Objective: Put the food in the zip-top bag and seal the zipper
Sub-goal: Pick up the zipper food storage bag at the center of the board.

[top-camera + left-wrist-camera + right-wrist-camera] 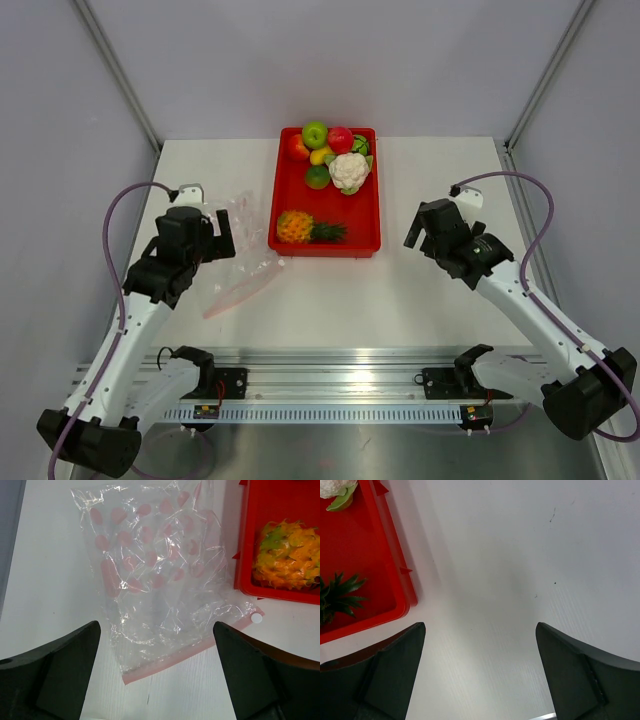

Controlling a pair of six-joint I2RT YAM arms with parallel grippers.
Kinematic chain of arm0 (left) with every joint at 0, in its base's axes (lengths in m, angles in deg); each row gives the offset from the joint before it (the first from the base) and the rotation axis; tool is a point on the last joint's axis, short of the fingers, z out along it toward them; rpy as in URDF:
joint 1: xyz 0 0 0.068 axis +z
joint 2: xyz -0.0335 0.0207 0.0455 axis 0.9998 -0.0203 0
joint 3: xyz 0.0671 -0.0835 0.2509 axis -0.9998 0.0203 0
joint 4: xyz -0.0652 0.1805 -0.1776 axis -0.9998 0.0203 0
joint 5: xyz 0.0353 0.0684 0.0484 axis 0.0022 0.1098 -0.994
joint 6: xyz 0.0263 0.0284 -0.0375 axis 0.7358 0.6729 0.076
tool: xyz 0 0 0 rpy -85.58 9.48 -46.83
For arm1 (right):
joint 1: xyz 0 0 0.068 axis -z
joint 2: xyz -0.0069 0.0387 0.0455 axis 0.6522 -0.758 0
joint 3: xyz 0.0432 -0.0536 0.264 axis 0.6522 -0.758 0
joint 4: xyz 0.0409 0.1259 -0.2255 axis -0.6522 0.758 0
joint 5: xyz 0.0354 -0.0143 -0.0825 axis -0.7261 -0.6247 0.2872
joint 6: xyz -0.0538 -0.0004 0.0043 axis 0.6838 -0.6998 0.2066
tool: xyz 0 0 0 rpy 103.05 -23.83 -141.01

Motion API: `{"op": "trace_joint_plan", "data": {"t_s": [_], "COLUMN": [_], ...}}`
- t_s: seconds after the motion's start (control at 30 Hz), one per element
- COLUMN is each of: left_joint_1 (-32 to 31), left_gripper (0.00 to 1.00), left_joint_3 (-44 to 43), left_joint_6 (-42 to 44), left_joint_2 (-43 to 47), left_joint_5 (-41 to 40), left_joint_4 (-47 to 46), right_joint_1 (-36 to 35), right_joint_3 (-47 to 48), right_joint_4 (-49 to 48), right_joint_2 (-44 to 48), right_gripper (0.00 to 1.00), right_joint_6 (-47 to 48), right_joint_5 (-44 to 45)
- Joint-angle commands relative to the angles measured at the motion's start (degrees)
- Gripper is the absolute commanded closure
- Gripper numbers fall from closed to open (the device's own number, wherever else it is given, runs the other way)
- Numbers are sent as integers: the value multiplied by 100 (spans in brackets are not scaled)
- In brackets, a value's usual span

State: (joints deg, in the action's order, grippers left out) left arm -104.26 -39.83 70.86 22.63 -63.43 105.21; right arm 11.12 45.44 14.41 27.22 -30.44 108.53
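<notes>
I should next move my left gripper to the middle of the zip-top bag's pink zipper [248,287] [198,646] and close it there, because lifting the zipper opens the bag.
The clear zip-top bag [248,268] lies flat on the table left of the red tray; in the left wrist view [155,565] it is crinkled with pink spots. Its zipper [185,652] runs along the near edge and is also visible from above [235,297]. My left gripper [222,235] is open and empty, hovering over the bag [156,627]. The food sits in the tray: pineapple [295,227] [287,555], cauliflower [348,170], green apple [315,133], red fruit [340,138]. My right gripper [413,232] [480,627] is open and empty over bare table right of the tray.
The red tray [365,240] stands at the table's middle back; its corner shows in the left wrist view [245,540] and the right wrist view [365,555]. Grey walls enclose the table on the left, right and back. A metal rail [330,385] runs along the near edge.
</notes>
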Motion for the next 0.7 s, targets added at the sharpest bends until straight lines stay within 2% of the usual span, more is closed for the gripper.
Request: {"op": "trace_joint_plan", "data": {"t_s": [0.0,0.17,0.33,0.43,0.53,0.67], "left_joint_1": [-22,-22,-84,-119,-426,-1243], "left_gripper": [1,1,2,6,9,10], "left_joint_3": [-242,-989,-893,-717,-524,-357], "left_joint_6": [136,-13,145,259,303,233], "left_joint_2": [-102,-1111,-1280,-1446,-1762,-2158], "left_joint_5": [-264,-406,-519,-765,-915,-1477], "left_joint_4": [-121,880,662,565,504,574], "right_joint_1": [-30,-21,-21,-30,-21,-21], "right_joint_3": [-71,-133,-168,-194,-274,-274], "right_joint_4": [-320,-356,-373,-382,-505,-558], "right_joint_2": [139,192,227,271,368,421], "right_gripper": [1,1,1,0,1,1], "right_joint_6": [110,128,76,49,58,84], "right_joint_5": [224,119,22,-57,-127,-180]}}
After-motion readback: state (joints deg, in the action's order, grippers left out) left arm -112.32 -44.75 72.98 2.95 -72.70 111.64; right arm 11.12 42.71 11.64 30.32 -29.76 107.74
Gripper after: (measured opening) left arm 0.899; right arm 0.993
